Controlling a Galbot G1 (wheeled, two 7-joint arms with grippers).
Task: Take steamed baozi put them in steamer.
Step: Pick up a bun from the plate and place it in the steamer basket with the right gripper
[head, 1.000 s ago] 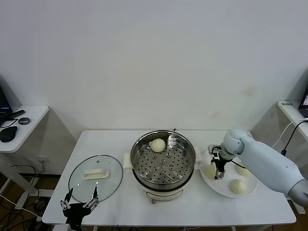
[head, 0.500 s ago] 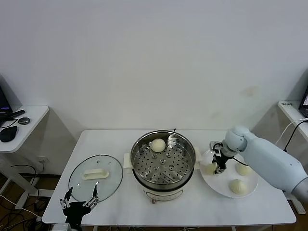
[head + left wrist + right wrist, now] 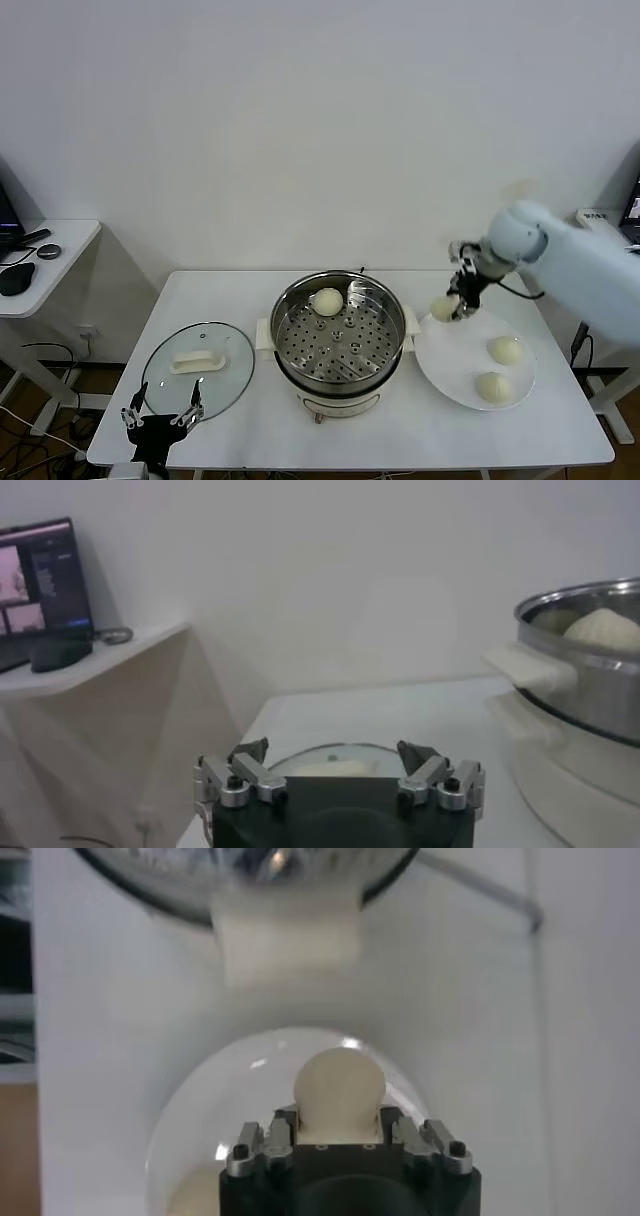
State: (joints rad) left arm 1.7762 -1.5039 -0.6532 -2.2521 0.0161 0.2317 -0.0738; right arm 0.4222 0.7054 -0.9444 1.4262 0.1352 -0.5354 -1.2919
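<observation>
Next, my right gripper releases the baozi on the steamer's perforated tray point(image 3: 303, 337), beside the steamer's side nearest the glass lid.
The steel steamer point(image 3: 340, 340) stands mid-table with one baozi point(image 3: 327, 301) on its perforated tray at the back. My right gripper point(image 3: 453, 309) is shut on a second baozi point(image 3: 444, 308) and holds it in the air above the left rim of the white plate point(image 3: 450, 372), right of the steamer. In the right wrist view the baozi point(image 3: 339, 1088) sits between the fingers point(image 3: 284, 1125), with the steamer handle point(image 3: 288, 936) ahead. Two more baozi point(image 3: 505, 350) point(image 3: 491, 387) lie on the plate. My left gripper point(image 3: 160, 414) is open and idle at the table's front left.
A round glass lid point(image 3: 198, 368) with a white handle lies left of the steamer, just beyond the left gripper; it also shows in the left wrist view point(image 3: 330, 765). A side desk point(image 3: 40, 262) with a mouse stands at far left.
My right gripper closed on a baozi on the plate and lifted it up and back, clear of the plate. The left arm has hardly moved.
</observation>
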